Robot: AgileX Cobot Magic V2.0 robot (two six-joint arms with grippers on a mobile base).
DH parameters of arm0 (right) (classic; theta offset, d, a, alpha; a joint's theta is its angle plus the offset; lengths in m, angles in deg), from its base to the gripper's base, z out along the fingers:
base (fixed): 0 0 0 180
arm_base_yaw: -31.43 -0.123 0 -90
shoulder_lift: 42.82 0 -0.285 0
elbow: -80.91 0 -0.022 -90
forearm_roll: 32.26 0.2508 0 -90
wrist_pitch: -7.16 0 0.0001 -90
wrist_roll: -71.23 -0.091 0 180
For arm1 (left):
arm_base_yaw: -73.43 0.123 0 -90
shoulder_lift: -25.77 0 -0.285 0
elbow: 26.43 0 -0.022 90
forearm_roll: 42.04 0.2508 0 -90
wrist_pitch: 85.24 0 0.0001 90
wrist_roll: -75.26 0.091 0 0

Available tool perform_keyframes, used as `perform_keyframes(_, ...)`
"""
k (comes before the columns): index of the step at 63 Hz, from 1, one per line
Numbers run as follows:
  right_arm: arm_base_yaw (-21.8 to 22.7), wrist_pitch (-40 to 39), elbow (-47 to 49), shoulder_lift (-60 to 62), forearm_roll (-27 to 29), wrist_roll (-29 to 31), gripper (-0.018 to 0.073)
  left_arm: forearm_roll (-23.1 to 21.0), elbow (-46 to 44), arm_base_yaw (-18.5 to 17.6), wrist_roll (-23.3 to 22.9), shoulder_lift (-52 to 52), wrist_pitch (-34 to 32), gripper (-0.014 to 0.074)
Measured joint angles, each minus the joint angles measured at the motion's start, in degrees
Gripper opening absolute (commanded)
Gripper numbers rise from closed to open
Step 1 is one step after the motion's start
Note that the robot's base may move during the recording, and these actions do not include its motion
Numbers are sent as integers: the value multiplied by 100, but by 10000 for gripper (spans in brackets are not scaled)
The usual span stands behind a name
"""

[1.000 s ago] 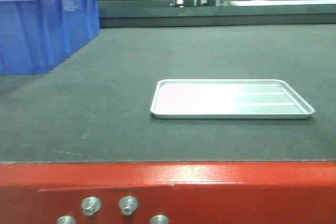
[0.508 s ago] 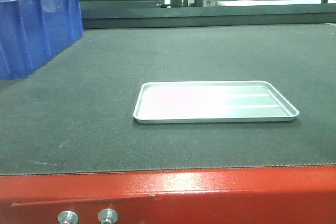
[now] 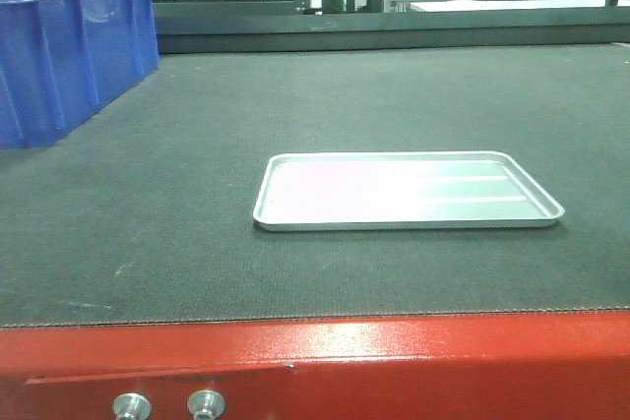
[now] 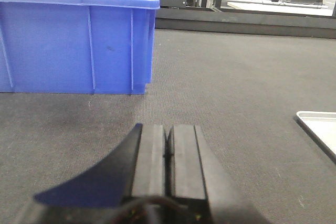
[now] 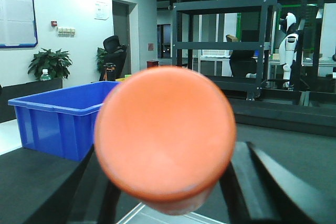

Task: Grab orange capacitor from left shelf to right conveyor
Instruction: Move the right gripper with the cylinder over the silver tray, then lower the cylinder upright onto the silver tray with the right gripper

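The orange capacitor will go down upright near the middle of the silver tray (image 3: 410,191), where I need to set it with my right gripper. The capacitor is now held higher than the tray, but not yet over it.
The orange capacitor (image 5: 165,135) fills the right wrist view end-on, a round orange face. My right gripper (image 5: 168,184) is shut on it, with a dark finger (image 5: 252,182) on each side. Below it lie the dark belt and a corner of the silver tray (image 5: 157,214). The right conveyor (image 3: 295,95) is a wide dark belt with a red front edge (image 3: 413,361) and silver buttons. My left gripper (image 4: 168,132) is shut with nothing in it, low over the belt (image 4: 236,77). The left shelf is out of view. Neither gripper shows in the front view.
A shallow silver tray (image 3: 406,190) lies on the belt right of centre. A blue plastic bin (image 3: 69,46) stands at the belt's far left and shows again as the blue bin (image 4: 73,35) ahead of my left gripper. Dark racks and desks stand behind the conveyor.
In the front view the tray and blue bin slid left and the red edge dropped lower a second ago. Since half a second ago they have hardly shifted.
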Motion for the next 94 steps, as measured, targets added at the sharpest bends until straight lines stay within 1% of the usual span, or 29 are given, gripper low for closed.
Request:
perform_keyframes(9,0,-212,0,-1003,22,-10,76,0,0,0,0,0,0,-105)
perform_keyframes(22,0,-1151,18,-3117,26,-10,76,0,0,0,0,0,0,-105)
perform_keyframes(34,0,-1424,529,-4855,35,-10,76,0,0,0,0,0,0,-105)
perform_keyframes(45,-13,-2047,907,-6298,47,-10,76,0,0,0,0,0,0,-105)
perform_keyframes(53,-167,-2502,930,-7043,58,-10,76,0,0,0,0,0,0,-105)
perform_keyframes(62,-363,-3199,930,-7730,58,-10,76,0,0,0,0,0,0,-105)
perform_keyframes(77,-374,-4123,942,-8711,67,-10,76,0,0,0,0,0,0,-105)
perform_keyframes(94,-374,-4605,978,-9341,67,-10,81,0,0,0,0,0,0,-105)
